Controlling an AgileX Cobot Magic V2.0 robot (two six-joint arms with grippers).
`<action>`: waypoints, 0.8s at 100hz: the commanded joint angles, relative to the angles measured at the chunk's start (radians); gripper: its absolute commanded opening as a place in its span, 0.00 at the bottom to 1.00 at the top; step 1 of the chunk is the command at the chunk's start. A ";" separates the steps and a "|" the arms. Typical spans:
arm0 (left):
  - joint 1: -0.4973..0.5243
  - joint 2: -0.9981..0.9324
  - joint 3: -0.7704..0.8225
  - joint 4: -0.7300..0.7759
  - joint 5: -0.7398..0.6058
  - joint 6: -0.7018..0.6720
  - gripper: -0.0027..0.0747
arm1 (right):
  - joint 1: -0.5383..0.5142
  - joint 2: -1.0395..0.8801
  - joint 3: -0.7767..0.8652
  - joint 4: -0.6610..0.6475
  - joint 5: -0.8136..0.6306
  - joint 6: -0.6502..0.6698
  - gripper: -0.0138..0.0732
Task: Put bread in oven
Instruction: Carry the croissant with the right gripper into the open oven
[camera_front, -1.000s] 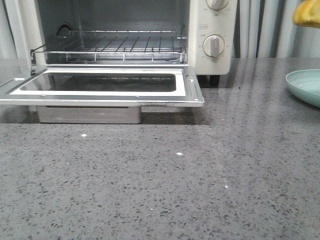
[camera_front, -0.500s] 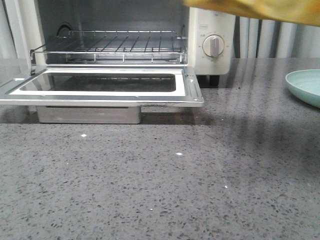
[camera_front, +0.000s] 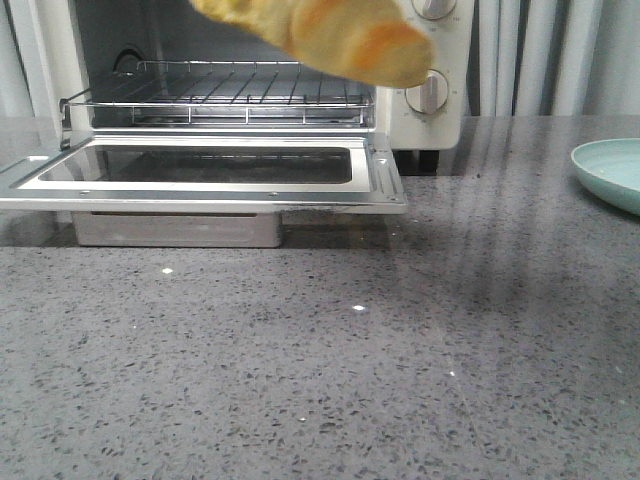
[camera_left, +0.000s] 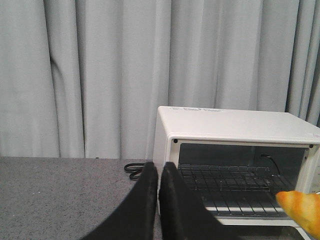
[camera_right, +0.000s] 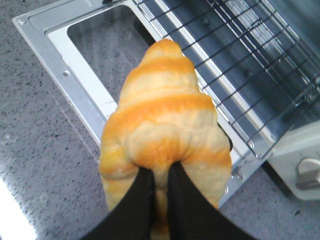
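I will use my right gripper to set the bread free on the oven's wire rack (camera_front: 269, 78) (camera_right: 245, 70), just off the middle of the rack toward the knobs.
The bread (camera_front: 345, 35), a golden croissant-shaped roll with orange ridges, hangs in the air at the top of the front view, before the oven's (camera_front: 430, 125) open mouth and above the lowered glass door (camera_front: 215, 185). My right gripper (camera_right: 159, 175) is shut on the bread (camera_right: 162, 120), pinching its middle, above the door and the wire rack's (camera_right: 240, 65) front edge. My left gripper (camera_left: 158, 172) is shut and empty, to the oven's (camera_left: 235, 125) left; one tip of the bread (camera_left: 302, 210) shows there. The wire rack (camera_front: 225, 95) is bare.
A pale green plate (camera_front: 610, 170) sits at the right edge of the grey speckled counter (camera_front: 330, 370). A black cable (camera_left: 134, 169) lies coiled by the oven's left side. Grey curtains hang behind.
The bread has moved left and down across the front view, from the upper right corner to in front of the oven's opening.
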 joint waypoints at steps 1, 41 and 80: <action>0.001 0.013 -0.021 -0.018 -0.071 -0.008 0.01 | 0.001 0.002 -0.034 -0.093 -0.112 -0.007 0.08; 0.001 0.013 -0.021 -0.021 -0.071 -0.008 0.01 | -0.014 0.109 -0.123 -0.278 -0.171 -0.003 0.08; 0.001 0.013 -0.021 -0.021 -0.071 -0.008 0.01 | -0.064 0.242 -0.326 -0.288 -0.101 -0.003 0.08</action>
